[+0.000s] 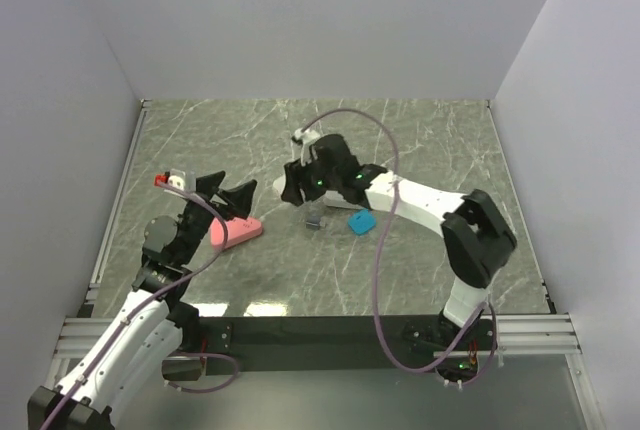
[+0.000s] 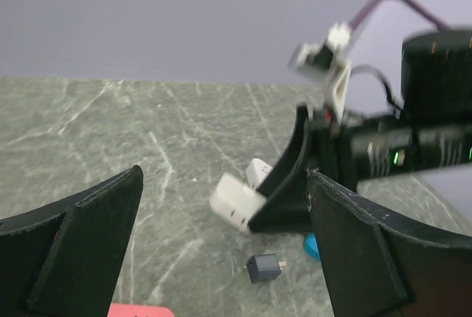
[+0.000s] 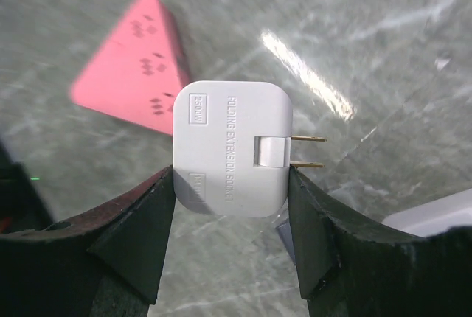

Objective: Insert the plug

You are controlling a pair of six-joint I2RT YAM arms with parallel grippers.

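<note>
A finger of my right gripper is beside the plug's brass prongs, on the side of the plug to insert, so my left gripper should take the white plug point(image 1: 279, 188) for my right gripper to regrip.
My right gripper point(image 3: 231, 184) is shut on a white folding extension plug point(image 3: 230, 147), two brass prongs pointing right, held above the table. In the top view that gripper point(image 1: 291, 188) is near the table's middle, and the plug point(image 1: 281, 187) shows white at its tip. The plug also shows in the left wrist view point(image 2: 236, 202). A pink triangular socket block point(image 1: 236, 232) lies on the table left of it and shows in the right wrist view point(image 3: 136, 66). My left gripper point(image 1: 226, 197) is open and empty, high above the pink block's far end.
A small dark grey charger cube point(image 1: 313, 219) and a blue piece point(image 1: 361, 222) lie under the right arm. The cube also shows in the left wrist view point(image 2: 263, 267). Purple cables loop over the right arm. Walls enclose the table on three sides.
</note>
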